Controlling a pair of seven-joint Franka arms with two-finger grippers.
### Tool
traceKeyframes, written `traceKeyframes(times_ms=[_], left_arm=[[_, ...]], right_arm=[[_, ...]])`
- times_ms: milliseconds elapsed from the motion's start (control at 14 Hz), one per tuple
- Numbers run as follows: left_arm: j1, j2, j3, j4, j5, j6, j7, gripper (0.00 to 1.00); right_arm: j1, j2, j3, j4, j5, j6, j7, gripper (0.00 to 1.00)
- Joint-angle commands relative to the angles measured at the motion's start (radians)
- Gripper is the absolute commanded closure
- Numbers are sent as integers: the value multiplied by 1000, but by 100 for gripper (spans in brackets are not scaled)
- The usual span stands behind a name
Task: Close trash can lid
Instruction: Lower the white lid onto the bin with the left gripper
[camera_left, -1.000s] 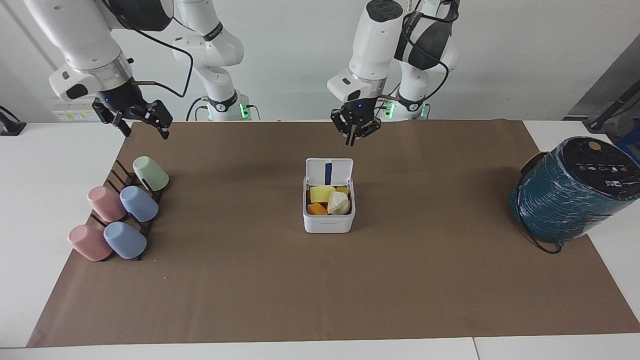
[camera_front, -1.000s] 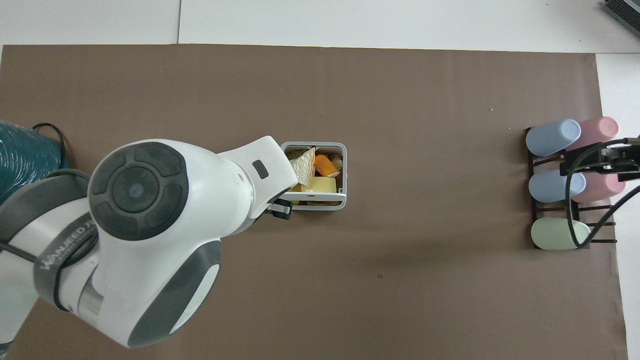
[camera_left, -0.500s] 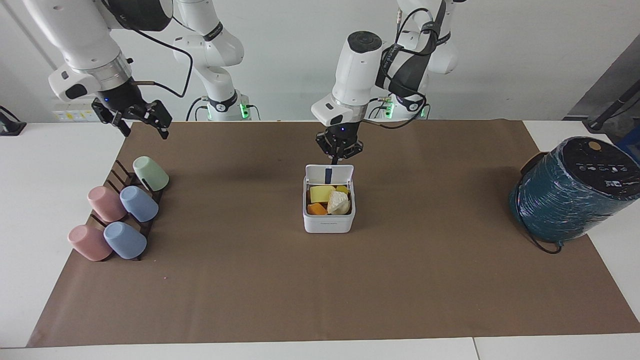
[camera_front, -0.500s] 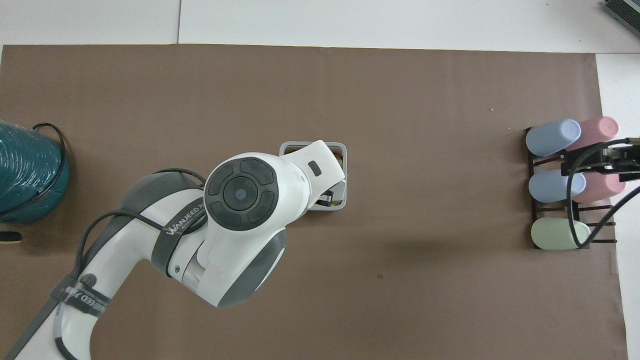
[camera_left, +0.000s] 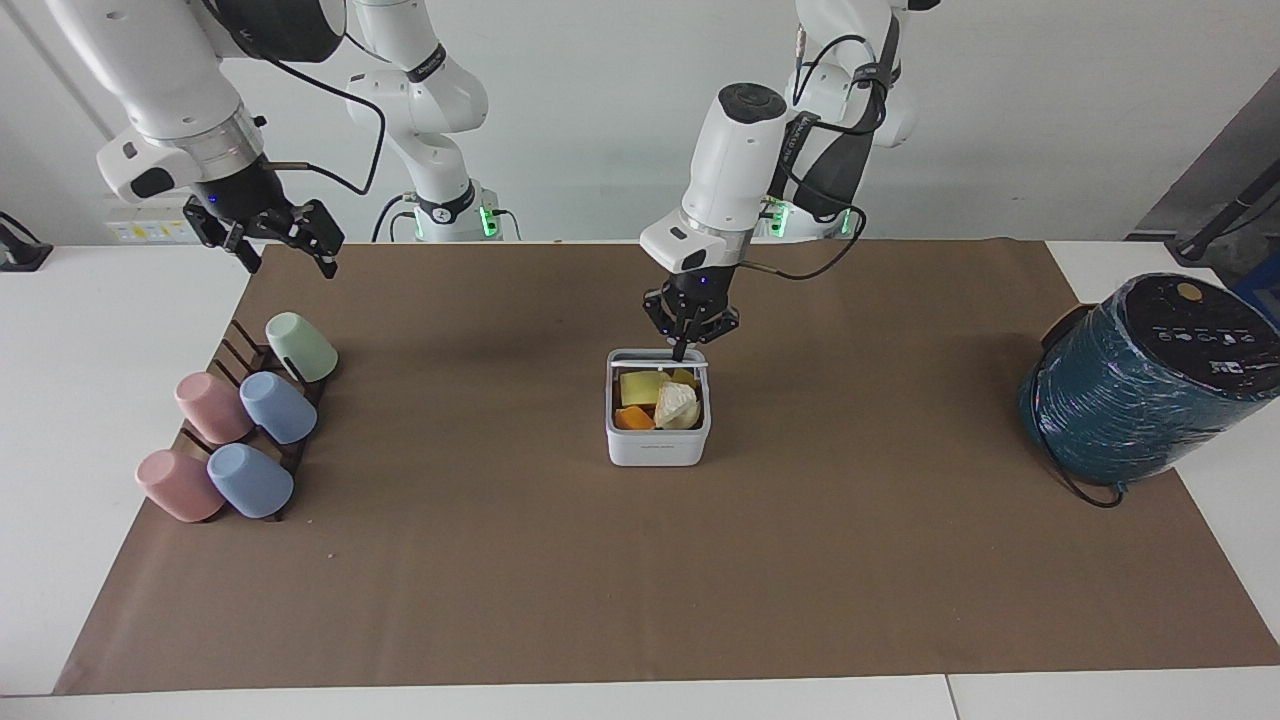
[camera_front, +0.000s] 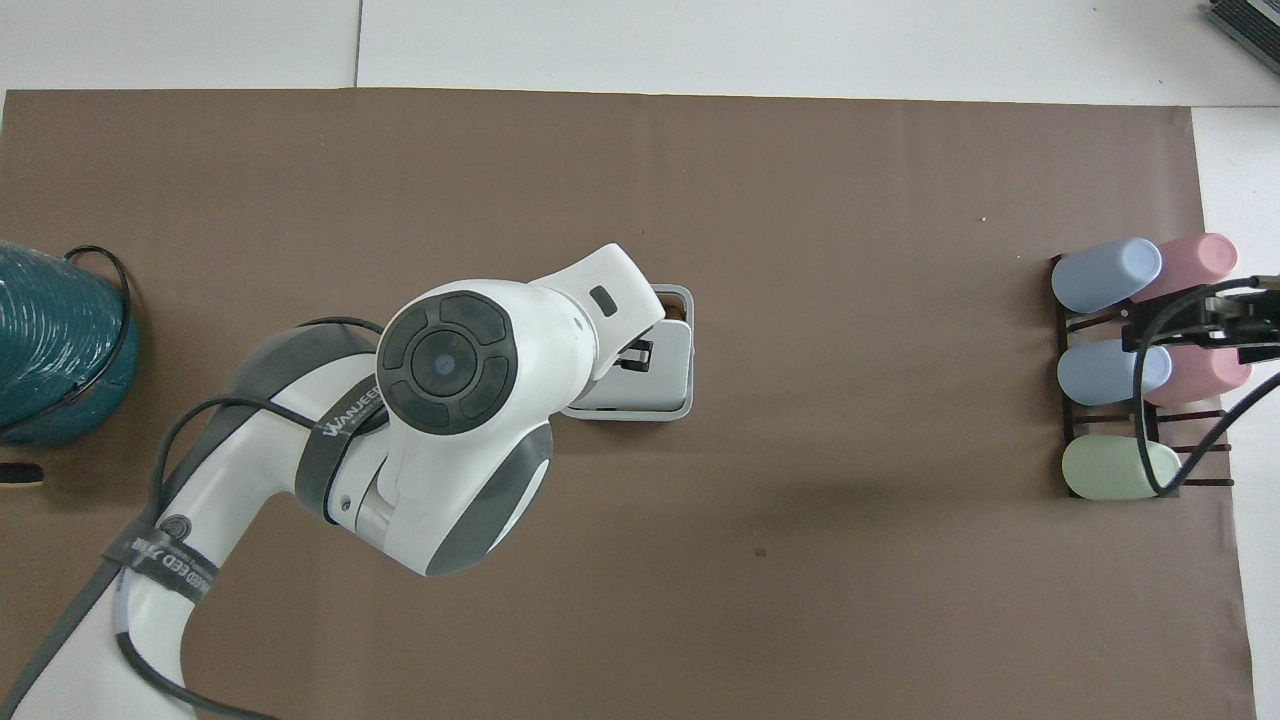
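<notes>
The robot's left gripper will release the lid, now tipped far forward over the opening, so that it lies flat over the opening of the small white trash can (camera_front: 625, 352).
The small white trash can (camera_left: 658, 446) stands mid-mat with yellow, orange and white pieces showing inside. Its hinged lid (camera_left: 652, 356) is tipped forward over the opening, about halfway down and still steeply tilted, with a wide gap still showing under its free edge. My left gripper (camera_left: 682, 349) is shut, its tip pressing on the lid's top near the free edge. In the overhead view the lid (camera_front: 662, 372) covers much of the can's opening, with the grey rim (camera_front: 684, 298) still showing around it, and the fingers show past the left arm, over the lid. My right gripper (camera_left: 288, 248) is open and waits in the air over the cup rack.
Several pastel cups (camera_left: 242, 428) lie on a dark rack (camera_left: 236, 345) at the right arm's end of the brown mat (camera_left: 640, 580). A large teal wrapped cylinder (camera_left: 1145, 385) with a cable stands at the left arm's end.
My left gripper came down and forward onto the upright lid and pushed it over the can, from standing open to about halfway down. The right arm has not moved.
</notes>
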Motion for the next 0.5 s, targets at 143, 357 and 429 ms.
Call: traceKeyframes(times_ms=[143,357,429], left_arm=[[10,79,0,20,3,112,6,100],[17,100,0,23,5,166,8,100],[18,114,0,33,6,180,8,100]], right_arm=[[-7,-26,-1,-27,2,-1,-31,0],[-7,-26,-3,-27,2,-1,-31,0],[-7,-26,-1,-27,2,-1,-32,0]])
